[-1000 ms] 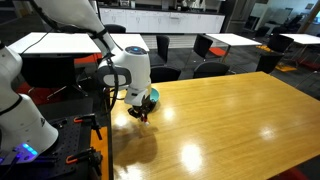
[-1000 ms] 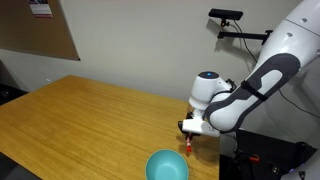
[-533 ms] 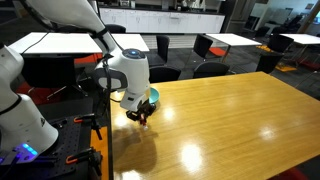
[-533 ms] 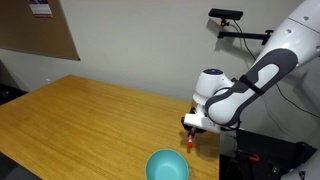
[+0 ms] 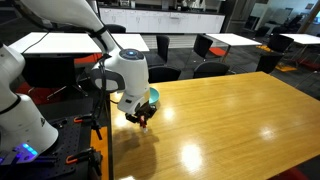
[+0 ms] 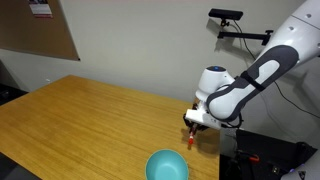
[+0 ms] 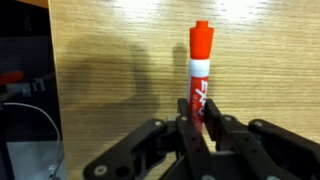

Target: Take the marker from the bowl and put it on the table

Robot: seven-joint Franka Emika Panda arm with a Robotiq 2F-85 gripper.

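Note:
The robot's gripper needs to release the marker on the bare wood (image 5: pixel 144 147) near the edge of the table, away from the teal-blue bowl.
My gripper (image 7: pixel 198 118) is shut on the marker (image 7: pixel 199 70), a slim red stick with a white band and a red cap, which points away from the jaws over the wood. In both exterior views the gripper (image 6: pixel 191 128) (image 5: pixel 140 114) holds the marker (image 6: pixel 191 141) level, just above the honey-coloured table (image 6: pixel 80 125) (image 5: pixel 230 120). The teal-blue bowl (image 6: pixel 168 166) stands empty near the table edge, beside and apart from the gripper. In an exterior view the bowl (image 5: pixel 152 97) is mostly hidden behind the wrist.
The table's edge (image 7: pixel 50 90) runs close to the gripper, with dark floor and cables past it. White-topped tables (image 5: pixel 60 42) and black chairs (image 5: pixel 210 48) stand behind. A corkboard (image 6: pixel 35 28) hangs on the wall. A camera mount (image 6: pixel 228 18) stands beyond the arm.
The gripper has carried the marker a little further away from the bowl, towards the table's edge, and slightly higher. The bowl has not moved.

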